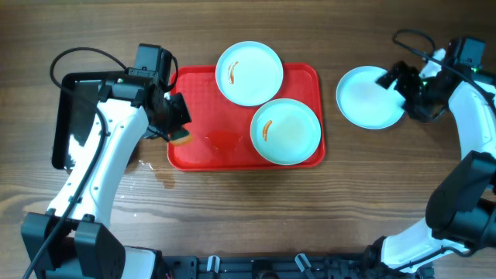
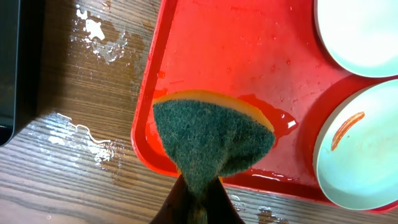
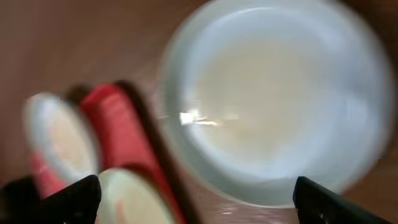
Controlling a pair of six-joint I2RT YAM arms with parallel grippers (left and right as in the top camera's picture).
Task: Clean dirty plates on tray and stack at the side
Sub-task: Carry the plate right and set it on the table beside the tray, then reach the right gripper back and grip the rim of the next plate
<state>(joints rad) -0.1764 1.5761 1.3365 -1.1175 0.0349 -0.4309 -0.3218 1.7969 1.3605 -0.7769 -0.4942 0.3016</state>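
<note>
The robot's right gripper needs to next close on the back plate's edge (image 1: 282,76) (image 3: 95,143) on the red tray, at the side that faces the third plate.
Two pale blue-white plates with orange smears sit on the red tray (image 1: 209,151): one at the back (image 1: 249,72), one at the front right (image 1: 285,131). A third plate (image 1: 369,98) lies on the table right of the tray. My left gripper (image 1: 180,132) is shut on a green and orange sponge (image 2: 212,138) at the tray's front left corner (image 2: 152,106). My right gripper (image 1: 399,81) is open and empty over the third plate's right edge; that plate (image 3: 280,93) is blurred in the right wrist view.
A glossy black tray (image 1: 71,116) lies at the far left. Water spots lie on the wood by the red tray's left edge (image 2: 93,31). A wet red puddle (image 2: 273,118) sits on the tray beside the sponge.
</note>
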